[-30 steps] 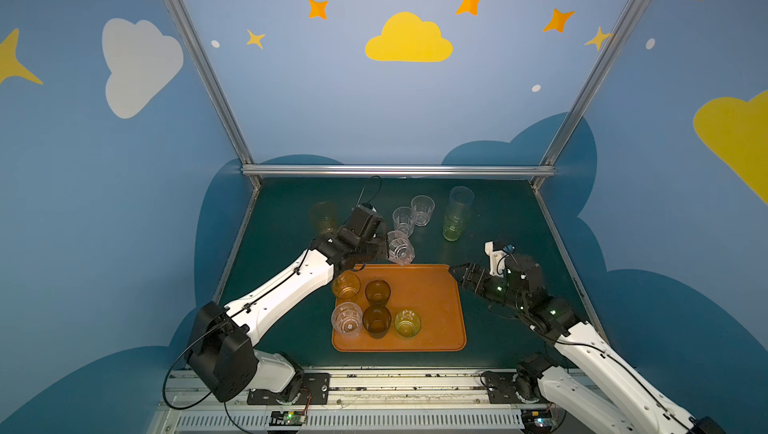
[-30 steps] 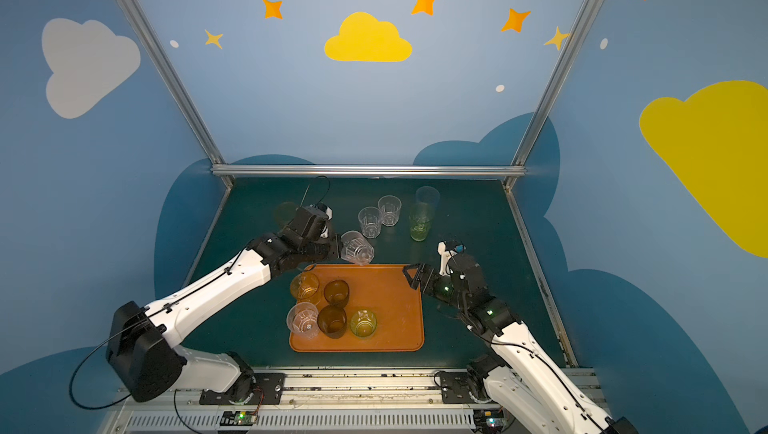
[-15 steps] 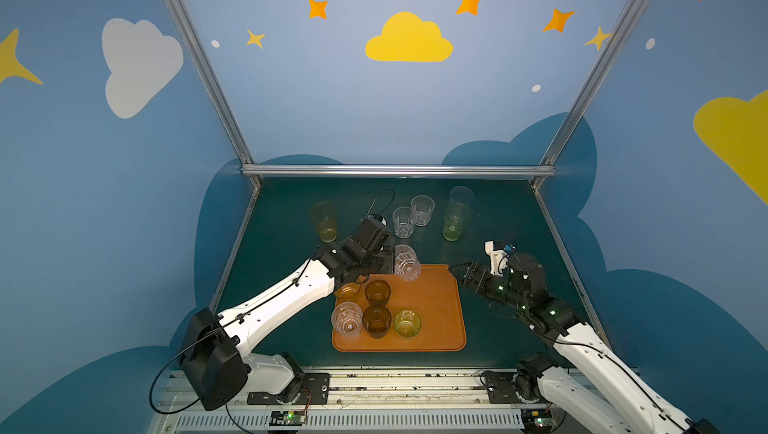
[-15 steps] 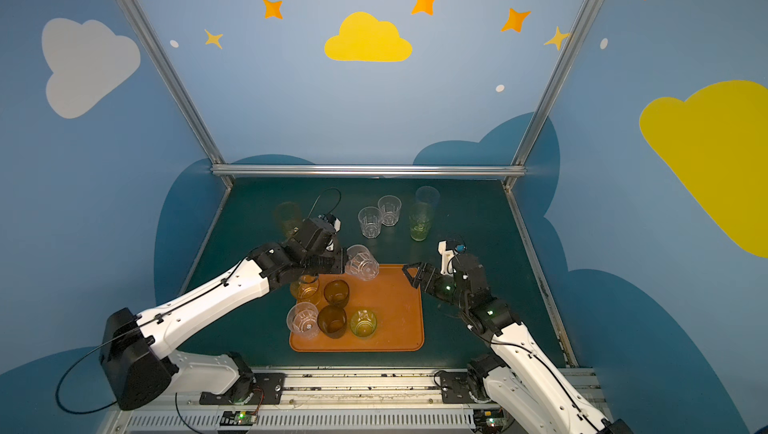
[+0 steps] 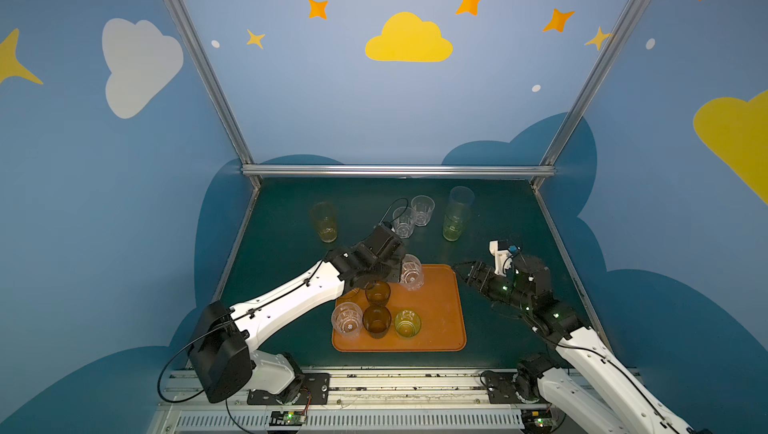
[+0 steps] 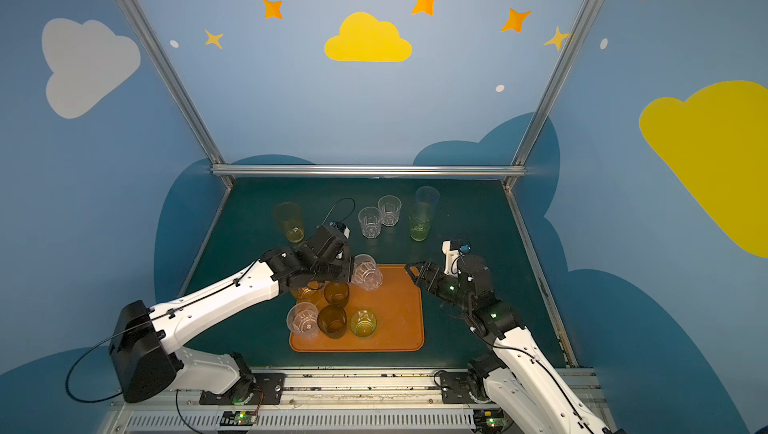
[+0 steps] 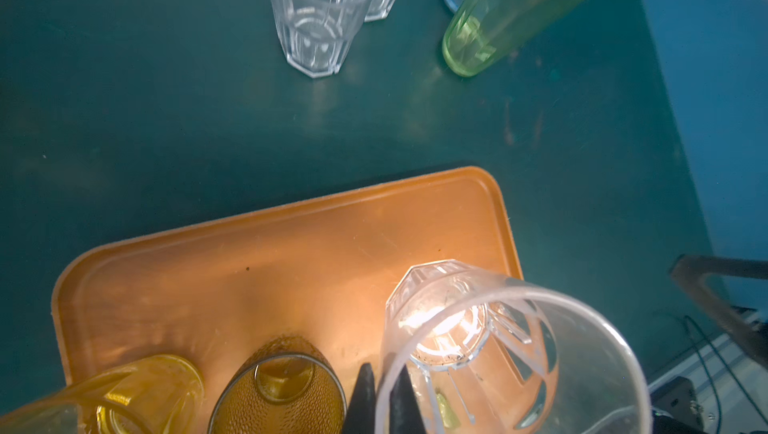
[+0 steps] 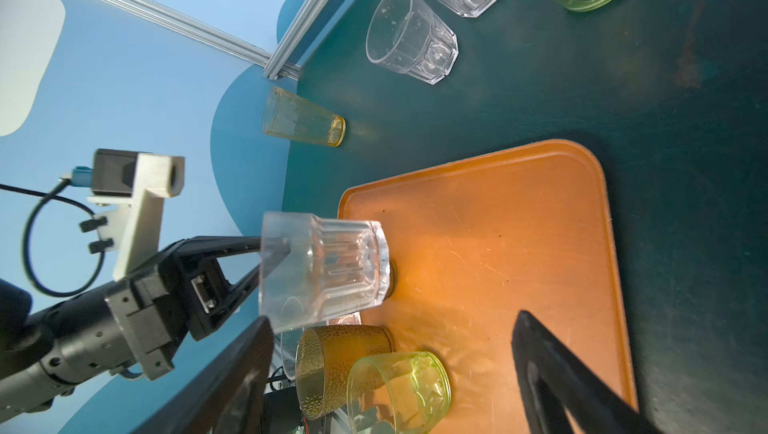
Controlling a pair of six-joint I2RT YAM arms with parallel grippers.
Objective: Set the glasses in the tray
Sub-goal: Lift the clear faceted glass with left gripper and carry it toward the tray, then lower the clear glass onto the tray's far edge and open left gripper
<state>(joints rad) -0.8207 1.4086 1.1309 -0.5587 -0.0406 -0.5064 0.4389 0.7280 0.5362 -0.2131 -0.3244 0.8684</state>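
Observation:
My left gripper needs to let go of the short clear faceted glass beside the brown glass, just behind the yellow-green glass [image 5: 404, 301] [image 7: 385, 354].
My left gripper [image 5: 398, 275] [image 7: 380, 386] is shut on the rim of a short clear faceted glass [image 5: 412, 273] [image 6: 366, 272] [image 7: 453, 328] [image 8: 328, 270]. The glass hangs tilted, its base low over the far middle part of the orange tray [image 5: 440, 320] [image 6: 399, 315] [image 7: 249, 278] [image 8: 498, 245]; contact cannot be told. Several glasses stand in the tray: a clear one [image 5: 347, 320], a dark brown one [image 5: 377, 322], a yellow-green one [image 5: 408, 322] [image 8: 399, 390] and a brown one [image 5: 377, 293]. My right gripper [image 5: 463, 273] [image 6: 412, 273] [image 8: 392, 319] stands open and empty at the tray's right edge.
On the green table behind the tray stand a tall amber glass [image 5: 324, 222], two short clear glasses [image 5: 404, 222] [image 5: 422, 210], and a tall green glass [image 5: 453, 226] with a greyish one [image 5: 461, 197] close behind. Blue walls enclose the table.
The left arm has carried the clear glass from behind the tray's far edge toward the front and lower, over the tray. The right arm has moved slightly to the right.

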